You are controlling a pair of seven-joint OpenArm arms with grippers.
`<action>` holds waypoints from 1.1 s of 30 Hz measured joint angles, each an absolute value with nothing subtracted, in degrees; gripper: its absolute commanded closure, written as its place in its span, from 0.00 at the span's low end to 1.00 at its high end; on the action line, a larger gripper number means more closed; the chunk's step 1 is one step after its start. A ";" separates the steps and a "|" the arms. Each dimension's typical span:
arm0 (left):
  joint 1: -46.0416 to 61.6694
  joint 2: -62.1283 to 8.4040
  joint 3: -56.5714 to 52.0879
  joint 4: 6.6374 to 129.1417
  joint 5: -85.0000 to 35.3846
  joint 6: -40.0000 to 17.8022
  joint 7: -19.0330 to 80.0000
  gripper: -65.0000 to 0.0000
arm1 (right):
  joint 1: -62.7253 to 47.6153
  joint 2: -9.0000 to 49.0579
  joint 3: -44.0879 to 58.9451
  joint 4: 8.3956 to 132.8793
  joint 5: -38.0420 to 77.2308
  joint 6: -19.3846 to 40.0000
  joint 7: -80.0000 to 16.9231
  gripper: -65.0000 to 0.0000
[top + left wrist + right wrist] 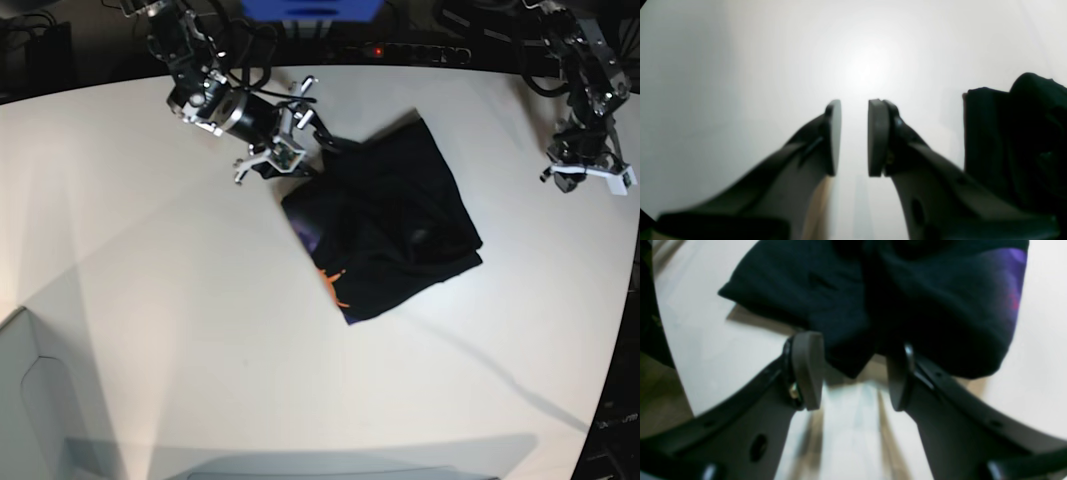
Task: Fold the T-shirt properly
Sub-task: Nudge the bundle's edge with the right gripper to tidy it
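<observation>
My right gripper's fingers straddle only the T-shirt's loose corner while the rest lies bunched, so next I reach further in and take the T-shirt's inner fold [372, 185].
The black T-shirt [390, 215] lies folded into a rough rectangle in the middle of the white table [150, 300], with an orange mark [335, 280] at its near edge. My right gripper [308, 147] is at the shirt's far left corner. In the right wrist view the right gripper [853, 373] is open, and a corner of the T-shirt [890, 290] lies loose between the pads, with purplish lining [1013, 280] at the right. My left gripper [588, 178] hangs far off over the table's right side. Its pads stand slightly apart with nothing between them [855, 136].
A black shape [1013, 140] fills the right edge of the left wrist view; I cannot tell what it is. Cables and a blue box [310, 10] line the table's far edge. A pale box corner [25, 400] shows at the near left.
</observation>
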State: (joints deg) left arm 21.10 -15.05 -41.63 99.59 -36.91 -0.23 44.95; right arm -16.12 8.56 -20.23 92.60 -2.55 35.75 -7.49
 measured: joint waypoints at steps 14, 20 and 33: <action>21.43 -15.07 -41.80 99.66 -36.82 -0.23 44.99 0.79 | -13.47 8.38 -26.96 86.76 -2.52 35.75 -7.49 0.56; 22.39 -15.07 -41.82 99.70 -36.86 -0.23 44.36 0.79 | -10.98 7.99 -27.81 84.82 -2.55 35.75 -7.62 0.64; 22.87 -14.94 -41.91 99.70 -36.71 -0.23 44.56 0.79 | -9.21 6.46 -25.19 86.89 -2.50 35.77 -7.62 0.80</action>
